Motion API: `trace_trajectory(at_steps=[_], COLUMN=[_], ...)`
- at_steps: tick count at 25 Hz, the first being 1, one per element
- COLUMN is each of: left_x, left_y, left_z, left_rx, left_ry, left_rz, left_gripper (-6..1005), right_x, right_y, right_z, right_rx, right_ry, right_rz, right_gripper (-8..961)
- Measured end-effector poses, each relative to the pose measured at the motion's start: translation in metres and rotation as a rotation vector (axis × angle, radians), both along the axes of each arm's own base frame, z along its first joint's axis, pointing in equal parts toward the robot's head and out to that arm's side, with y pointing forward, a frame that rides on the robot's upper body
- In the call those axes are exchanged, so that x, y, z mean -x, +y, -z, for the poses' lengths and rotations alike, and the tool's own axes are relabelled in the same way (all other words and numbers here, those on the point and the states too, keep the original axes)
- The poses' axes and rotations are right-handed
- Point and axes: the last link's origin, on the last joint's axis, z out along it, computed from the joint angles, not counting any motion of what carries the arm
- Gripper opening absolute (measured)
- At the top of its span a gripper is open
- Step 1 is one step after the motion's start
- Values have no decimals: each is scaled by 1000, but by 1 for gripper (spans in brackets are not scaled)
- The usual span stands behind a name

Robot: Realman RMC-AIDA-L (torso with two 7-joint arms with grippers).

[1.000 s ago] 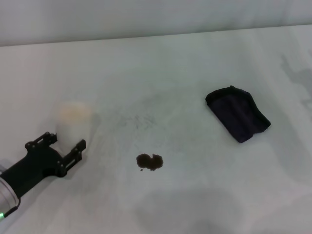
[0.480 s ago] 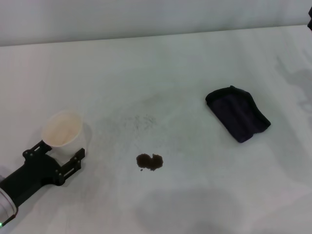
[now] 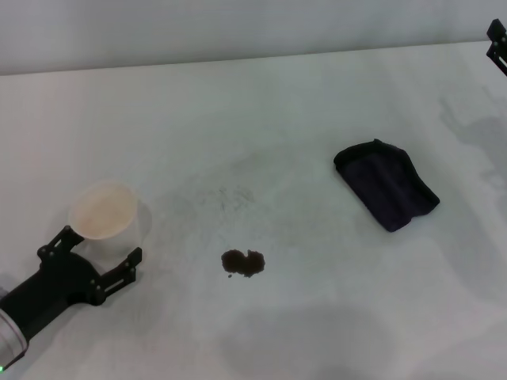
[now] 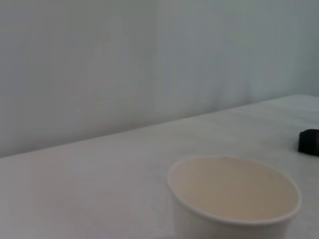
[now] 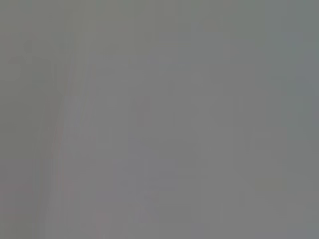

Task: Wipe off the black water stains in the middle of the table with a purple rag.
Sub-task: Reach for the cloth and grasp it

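Next, my right gripper goes to the middle of the folded purple rag (image 3: 391, 187) and closes there, ready to wipe the black water stain.
The black water stain (image 3: 242, 263) is a small dark blotch near the middle of the white table (image 3: 277, 119). The purple rag (image 3: 386, 184) lies folded to the right of the stain, untouched; its edge also shows in the left wrist view (image 4: 309, 141). My left gripper (image 3: 95, 252) is at the lower left, open and empty, just short of a white paper cup (image 3: 103, 210). Only the tip of my right gripper (image 3: 497, 36) shows at the top right edge, far from the rag. The right wrist view shows only plain grey.
The paper cup stands upright on the table to the left of the stain and fills the near part of the left wrist view (image 4: 234, 199). Faint grey smears mark the tabletop near the middle, and shadows fall at the right.
The cup was between my left fingers and now stands free on the table. My left gripper has drawn back toward the lower left. My right gripper's tip has come into view at the top right.
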Motion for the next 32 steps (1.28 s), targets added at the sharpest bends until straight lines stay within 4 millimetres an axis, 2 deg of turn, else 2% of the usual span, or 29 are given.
trace_trajectory(at_steps=[2, 13, 20, 28, 32], left_x=[1, 16, 31, 40, 43], left_y=[-4, -53, -78, -67, -57], left_z=[0, -7, -34, -62, -76], left_rx=[0, -53, -243, -432, -516], left_ry=[-2, -51, -87, -118, -132], left_rz=[3, -20, -90, -155, -177], left_gripper=[892, 892, 893, 893, 892], right_x=[0, 5, 9, 12, 9], right_y=[-1, -1, -1, -4, 2], right_z=[0, 3, 7, 5, -4], right_rx=[2, 28, 58, 180, 302], right_ry=[-5, -25, -17, 228, 437], right_rz=[-2, -32, -58, -70, -13], right_gripper=[870, 870, 869, 869, 869])
